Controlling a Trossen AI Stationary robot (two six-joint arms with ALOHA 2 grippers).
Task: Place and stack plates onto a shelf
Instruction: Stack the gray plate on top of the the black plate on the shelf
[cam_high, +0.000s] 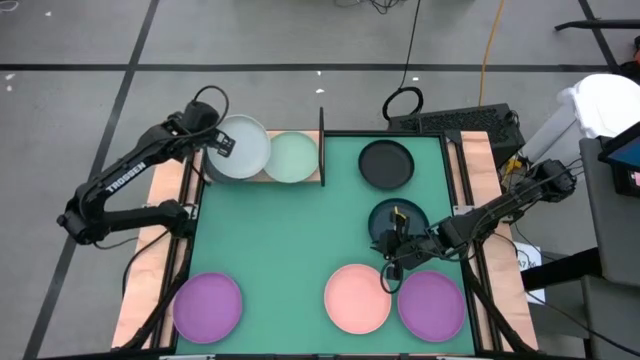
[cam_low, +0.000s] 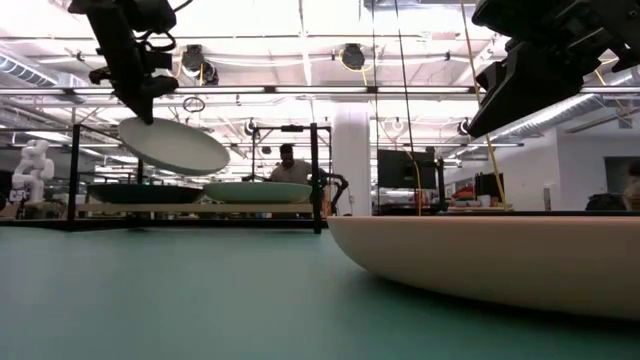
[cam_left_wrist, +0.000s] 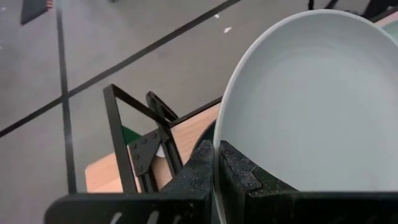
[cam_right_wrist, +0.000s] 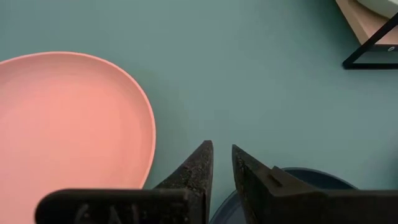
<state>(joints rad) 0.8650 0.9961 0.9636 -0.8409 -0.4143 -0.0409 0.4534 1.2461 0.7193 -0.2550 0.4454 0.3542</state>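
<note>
Next, my left gripper lets go of the white-blue plate on the dark plate (cam_high: 231, 157) next to the pale green plate.
My left gripper (cam_high: 222, 142) is shut on the white-blue plate (cam_high: 243, 150) and holds it over the left half of the shelf (cam_high: 320, 150). In the low view this plate (cam_low: 172, 145) hangs tilted above a dark plate (cam_low: 145, 193) that lies on the shelf board. The pale green plate (cam_high: 293, 157) lies beside it on the shelf's right half. My right gripper (cam_right_wrist: 222, 152) has a narrow gap between its fingers and holds nothing. It is over the near rim of a dark teal plate (cam_high: 398, 220) on the green mat, beside the pink plate (cam_high: 357, 297). My left gripper pinches the white-blue plate's rim (cam_left_wrist: 217, 134) between its two fingers, one on the hollow upper face and one on the underside. The fingers come slanting down from the table's left. The plate is lifted clear and tilted, sloping down away from the gripper (cam_low: 135, 85).
A black plate (cam_high: 386, 164) lies on the mat at the far right. Two purple plates (cam_high: 209, 306) (cam_high: 431, 304) lie near the front edge, left and right of the pink one. The shelf's black post (cam_low: 316, 180) stands at its right end. A person shows beyond the table.
</note>
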